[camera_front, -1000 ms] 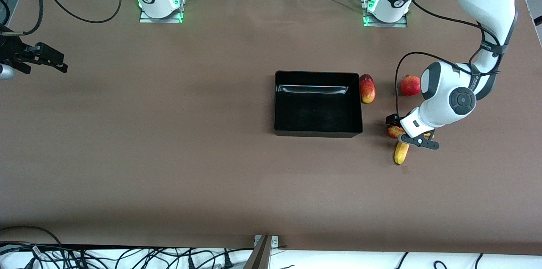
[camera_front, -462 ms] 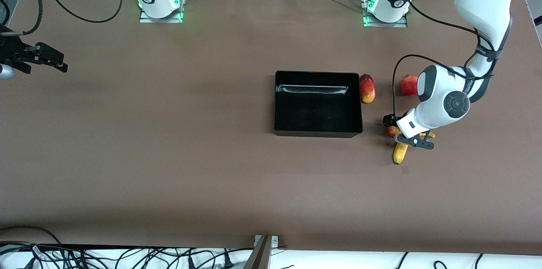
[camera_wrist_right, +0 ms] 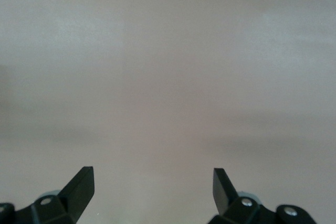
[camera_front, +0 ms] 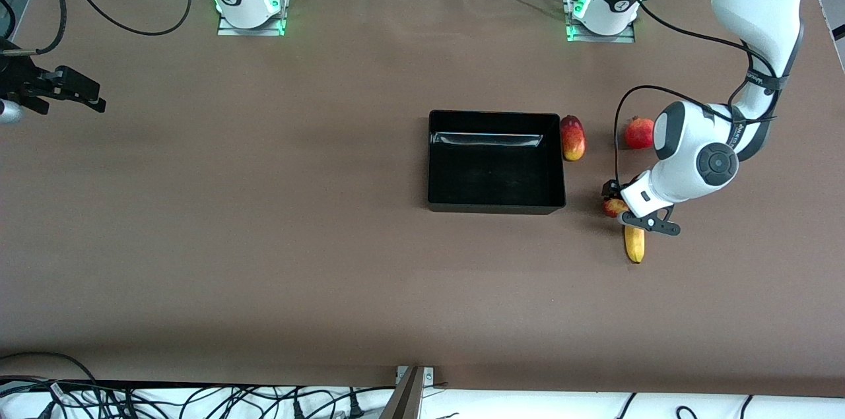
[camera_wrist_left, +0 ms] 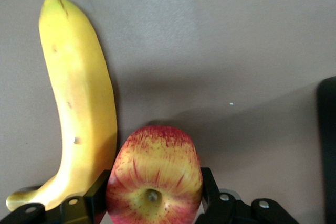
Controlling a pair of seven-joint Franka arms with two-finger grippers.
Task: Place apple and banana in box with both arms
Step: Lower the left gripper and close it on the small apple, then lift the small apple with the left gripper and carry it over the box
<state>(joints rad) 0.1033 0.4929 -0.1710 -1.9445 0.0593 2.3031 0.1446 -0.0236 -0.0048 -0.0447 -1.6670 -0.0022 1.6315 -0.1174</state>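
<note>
Next, the left gripper releases the apple in the black box (camera_front: 453,155) by the box's side opposite the mango.
The apple (camera_front: 614,206) rests on the table beside the box (camera_front: 495,117), toward the left arm's end. My left gripper (camera_front: 618,202) is shut on the apple; in the left wrist view the gripper (camera_wrist_left: 155,184) has a black finger pressed against each side of the apple (camera_wrist_left: 155,174). The banana (camera_front: 634,244) lies on the table nearer to the front camera than the apple, touching it in the left wrist view (camera_wrist_left: 79,103). The black box is open and holds nothing. My right gripper (camera_front: 66,90) waits open over the right arm's end of the table, and is empty in its wrist view (camera_wrist_right: 152,179).
A red-yellow mango (camera_front: 573,137) lies against the box's outer wall. A red pomegranate (camera_front: 639,132) sits beside it, partly under the left arm. The box's corner (camera_wrist_left: 328,145) shows in the left wrist view. Bare brown table lies around.
The banana has swung and slid nearer to the front camera, now pointing straight toward it. My left gripper shifted slightly by the apple. The right arm has not moved.
</note>
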